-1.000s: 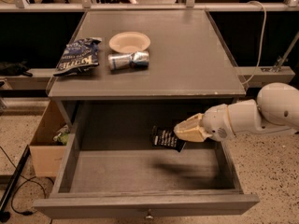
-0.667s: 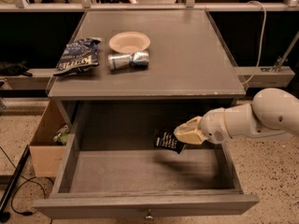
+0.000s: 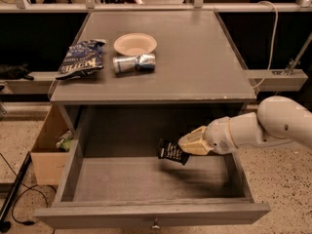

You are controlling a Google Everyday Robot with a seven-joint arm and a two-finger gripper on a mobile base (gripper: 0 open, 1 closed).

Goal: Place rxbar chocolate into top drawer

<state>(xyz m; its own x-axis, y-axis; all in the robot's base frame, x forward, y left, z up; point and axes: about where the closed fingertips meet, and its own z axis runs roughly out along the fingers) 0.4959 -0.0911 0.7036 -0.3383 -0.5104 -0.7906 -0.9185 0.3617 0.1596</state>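
Observation:
The robot's gripper will release the rxbar chocolate near the middle of the top drawer's bottom (image 3: 166, 169), back behind the metal knob.
The top drawer (image 3: 146, 213) is pulled open below the grey table (image 3: 195, 67), its small metal knob at the front centre. My gripper (image 3: 187, 145) reaches in from the right on a white arm and is shut on the rxbar chocolate (image 3: 171, 152), a black bar with white lettering. The bar hangs tilted above the drawer's floor, near its back right part, not touching it.
On the table top lie a blue chip bag (image 3: 80, 58), a tan bowl (image 3: 135, 44) and a silver-blue can (image 3: 134, 63) on its side. A tan cardboard box (image 3: 46, 150) stands on the floor left of the drawer. A cable runs at the right.
The gripper with the bar has shifted slightly down inside the drawer; the arm has drawn in a little. Nothing else has moved.

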